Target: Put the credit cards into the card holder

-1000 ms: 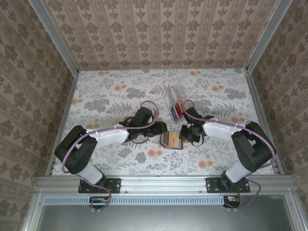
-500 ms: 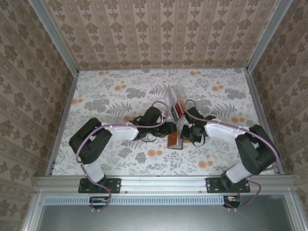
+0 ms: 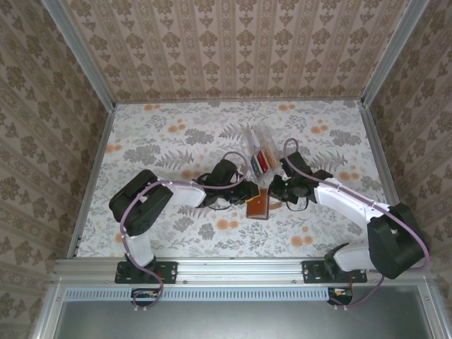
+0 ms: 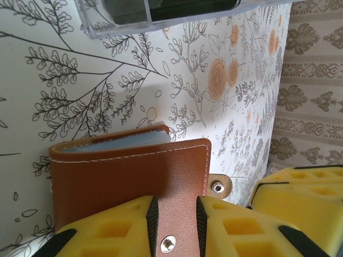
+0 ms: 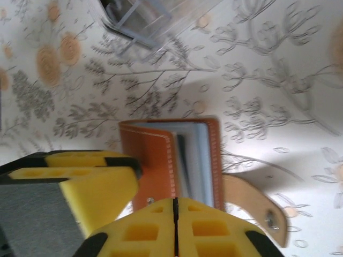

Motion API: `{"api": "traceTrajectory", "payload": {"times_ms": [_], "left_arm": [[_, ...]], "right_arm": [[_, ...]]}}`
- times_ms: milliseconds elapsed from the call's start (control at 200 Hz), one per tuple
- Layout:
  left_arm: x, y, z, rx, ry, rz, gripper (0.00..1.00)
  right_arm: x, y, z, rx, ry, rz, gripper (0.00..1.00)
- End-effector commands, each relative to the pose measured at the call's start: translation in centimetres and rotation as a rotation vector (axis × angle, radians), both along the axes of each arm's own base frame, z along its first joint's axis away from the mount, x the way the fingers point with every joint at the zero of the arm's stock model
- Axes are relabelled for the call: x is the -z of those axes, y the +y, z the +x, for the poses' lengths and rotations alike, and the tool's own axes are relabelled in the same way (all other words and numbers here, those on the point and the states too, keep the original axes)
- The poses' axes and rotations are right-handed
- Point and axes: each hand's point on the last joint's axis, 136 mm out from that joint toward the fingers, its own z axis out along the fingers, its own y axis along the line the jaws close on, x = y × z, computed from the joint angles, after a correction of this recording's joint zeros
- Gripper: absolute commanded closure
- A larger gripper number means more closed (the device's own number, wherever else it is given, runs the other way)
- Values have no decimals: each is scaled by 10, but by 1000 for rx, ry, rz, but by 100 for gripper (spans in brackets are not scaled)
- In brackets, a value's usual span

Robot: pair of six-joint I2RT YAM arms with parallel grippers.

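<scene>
My left gripper is over the snap stud, so it should grip the card holder by its folded spine (image 4: 58, 190) before my right gripper folds the tab over.
The brown leather card holder (image 3: 258, 205) lies folded on the floral table between both arms. My left gripper (image 3: 246, 197) is shut on its upper cover (image 4: 128, 171), and the leather fills the gap between the yellow fingers (image 4: 107, 230). The snap tab (image 4: 220, 186) sticks out to the side, unfastened. My right gripper (image 3: 277, 192) is shut with nothing in it, its tips hovering just by the holder's open edge (image 5: 195, 155), where pale sleeves and a dark edge show. Credit cards (image 3: 260, 161), red-orange and dark, stand in a clear box (image 3: 256, 145) behind the holder.
The clear box (image 4: 177, 16) stands close behind both grippers. The left gripper's yellow fingers (image 5: 80, 182) sit right beside the right one (image 5: 175, 227). Wallpapered walls and metal rails (image 3: 95, 176) bound the table; open floral surface lies to the left and back.
The left arm slid right and pushed the holder's cover over, folding the holder from lying open to nearly shut. The right gripper closed and shifted slightly back and right.
</scene>
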Motion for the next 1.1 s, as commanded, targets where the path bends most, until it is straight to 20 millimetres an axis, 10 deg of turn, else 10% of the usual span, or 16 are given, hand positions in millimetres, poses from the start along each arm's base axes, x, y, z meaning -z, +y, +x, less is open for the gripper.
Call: {"api": "traceTrajectory", "payload": {"times_ms": [0, 590, 840, 1095], "left_arm": [[13, 4, -1, -16, 33, 22, 73], [-1, 9, -1, -11, -31, 35, 65], [1, 40, -8, 38, -93, 240, 50], [14, 30, -16, 119, -79, 286, 53]], "right_arm": [[3, 18, -2, -37, 20, 81, 92], [76, -9, -35, -35, 235, -103, 95], [78, -12, -34, -34, 234, -120, 95], [75, -10, -32, -35, 227, -117, 94]]}}
